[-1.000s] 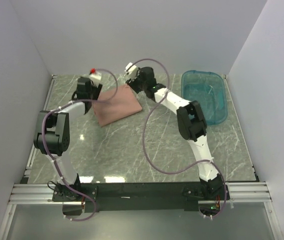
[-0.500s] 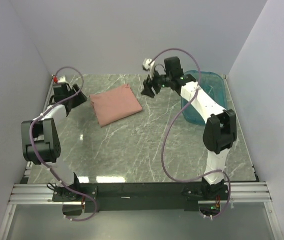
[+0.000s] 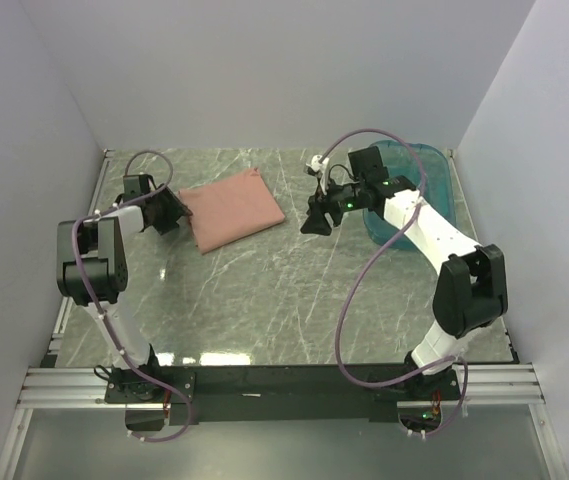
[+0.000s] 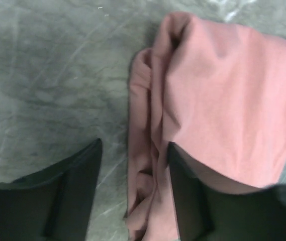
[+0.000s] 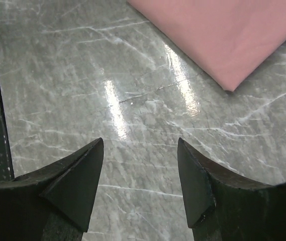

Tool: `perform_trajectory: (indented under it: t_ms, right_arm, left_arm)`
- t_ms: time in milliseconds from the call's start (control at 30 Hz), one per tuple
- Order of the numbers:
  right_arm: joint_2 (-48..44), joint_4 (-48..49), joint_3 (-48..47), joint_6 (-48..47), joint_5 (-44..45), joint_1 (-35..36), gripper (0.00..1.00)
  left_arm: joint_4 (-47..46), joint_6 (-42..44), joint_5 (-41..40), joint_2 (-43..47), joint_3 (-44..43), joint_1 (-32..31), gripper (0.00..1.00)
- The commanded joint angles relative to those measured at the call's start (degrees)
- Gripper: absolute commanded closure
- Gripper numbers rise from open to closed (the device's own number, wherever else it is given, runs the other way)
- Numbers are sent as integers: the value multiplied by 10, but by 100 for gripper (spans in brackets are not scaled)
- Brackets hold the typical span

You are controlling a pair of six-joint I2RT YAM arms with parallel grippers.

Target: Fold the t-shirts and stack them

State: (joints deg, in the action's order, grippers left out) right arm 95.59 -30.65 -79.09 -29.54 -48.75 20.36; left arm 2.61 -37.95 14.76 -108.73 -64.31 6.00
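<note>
I have my left gripper toward the back end of the t-shirt's rumpled edge, so next I grip that edge nearer its middle [image 4: 145, 198] before I drag the t-shirt aside.
A folded salmon-pink t-shirt [image 3: 232, 208] lies flat at the back of the marble table. My left gripper [image 3: 171, 210] is open at the shirt's left edge. In the left wrist view the rumpled folded edge of the shirt [image 4: 148, 165] lies between the two open fingers [image 4: 72, 191]. My right gripper [image 3: 316, 222] is open and empty, hovering over bare table to the right of the shirt. The right wrist view shows the shirt's corner [image 5: 223, 35] ahead of the open fingers [image 5: 77, 186]. The chest print is hidden.
A translucent teal plastic tub [image 3: 434, 195] stands at the back right, behind my right arm. White walls enclose the table on three sides. Purple cables loop off both arms.
My left gripper has come down to the shirt's left edge. My right gripper has risen and moved over toward the tub. The shirt has not moved.
</note>
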Motion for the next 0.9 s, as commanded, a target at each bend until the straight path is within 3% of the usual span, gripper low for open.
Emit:
perform_trajectory:
  t_ms: [0,33,133,200,367,433,633,867]
  right_arm:
    - [-35,12,12,10,-18,-5,33]
    - [-39,13,15,11,-16,-8,33]
    - [-56,13,15,13,-13,-12,33]
    - [-71,16,19,15,-12,-17,33]
    - [-116,40,63,24,-11,-30,33]
    - [-137,51,88,20,-22,-38,32]
    - [-145,59,100,23,-33,-46,32]
    - [-156,74,118,25,-47,-58,32]
  left_arm:
    - [71,-5,-47,-19,-19,-3,41]
    - [83,2,-47,-21,-21,-4,52]
    - [85,9,-40,-27,-29,-5,65]
    - [88,12,-31,-45,-44,-7,66]
    - [86,9,-7,-69,-69,-12,63]
    - [40,-5,-20,14,4,-3,60]
    - [23,-40,-64,115,73,32,47]
    - [4,-28,47,128,76,31,42]
